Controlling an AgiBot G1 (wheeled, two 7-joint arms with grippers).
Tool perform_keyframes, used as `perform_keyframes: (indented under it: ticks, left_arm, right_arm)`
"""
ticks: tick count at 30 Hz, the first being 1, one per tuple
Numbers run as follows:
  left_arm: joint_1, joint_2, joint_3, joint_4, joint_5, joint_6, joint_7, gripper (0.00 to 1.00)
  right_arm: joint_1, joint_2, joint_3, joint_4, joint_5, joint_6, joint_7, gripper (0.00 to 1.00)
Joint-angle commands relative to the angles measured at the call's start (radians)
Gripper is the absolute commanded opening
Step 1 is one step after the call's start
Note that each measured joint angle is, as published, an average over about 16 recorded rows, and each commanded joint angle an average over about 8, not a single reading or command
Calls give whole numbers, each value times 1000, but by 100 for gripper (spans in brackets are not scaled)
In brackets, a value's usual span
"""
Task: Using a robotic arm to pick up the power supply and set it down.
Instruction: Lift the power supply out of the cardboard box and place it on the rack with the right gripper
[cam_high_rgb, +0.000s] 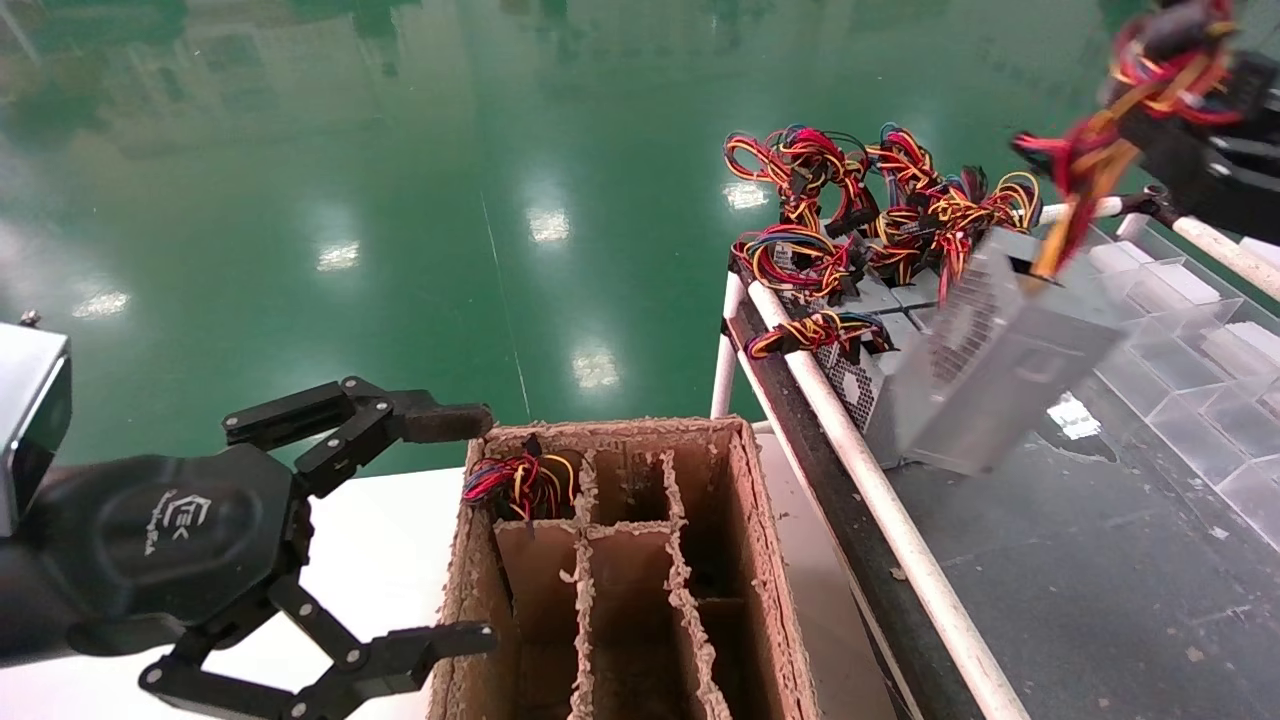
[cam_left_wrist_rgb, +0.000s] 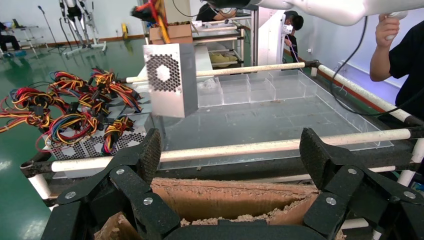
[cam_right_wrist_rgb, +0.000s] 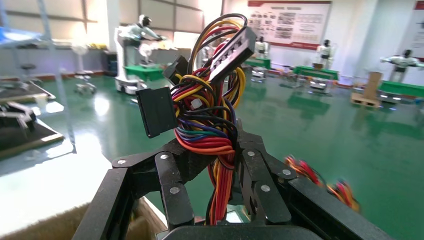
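My right gripper needs to let go of the power supply. It will put it in front of the heap by the white pipe rail (cam_high_rgb: 939, 490).
The power supply (cam_high_rgb: 1000, 370), a silver-grey box with a vent grille, hangs tilted in the air above the dark rack top. It also shows in the left wrist view as the power supply (cam_left_wrist_rgb: 167, 80). Its bundle of red, yellow and orange wires (cam_right_wrist_rgb: 210, 100) runs up between the fingers of my right gripper (cam_right_wrist_rgb: 215, 150), which is shut on them. That right gripper (cam_high_rgb: 1190, 90) sits at the top right of the head view. The white robotic arm (cam_left_wrist_rgb: 340, 10) crosses above. My left gripper (cam_high_rgb: 455, 530) stands open beside the cardboard box, holding nothing.
A cardboard box (cam_high_rgb: 760, 560) with dividers stands in front, with wires (cam_high_rgb: 520, 485) showing in one far cell. Several more power supplies (cam_high_rgb: 850, 260) lie heaped on the rack behind a white pipe rail (cam_high_rgb: 870, 480). Clear tray compartments (cam_high_rgb: 1180, 330) lie to the right. A person (cam_left_wrist_rgb: 405, 55) stands beside the rack.
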Motion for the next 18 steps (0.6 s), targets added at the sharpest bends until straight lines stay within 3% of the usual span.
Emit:
perform_keyframes:
  ticks: [1, 9, 18]
  left_arm:
    - [0, 0, 0, 0, 0, 0, 0, 100]
    - [0, 0, 0, 0, 0, 0, 0, 100]
    - [0, 0, 0, 0, 0, 0, 0, 100]
  right_arm:
    - [-26, 36, 3, 10, 19, 3, -3, 0]
    - [-121, 110, -3, -33, 22, 7, -79, 0]
    - [-195, 96, -33, -49, 2, 24, -141, 0]
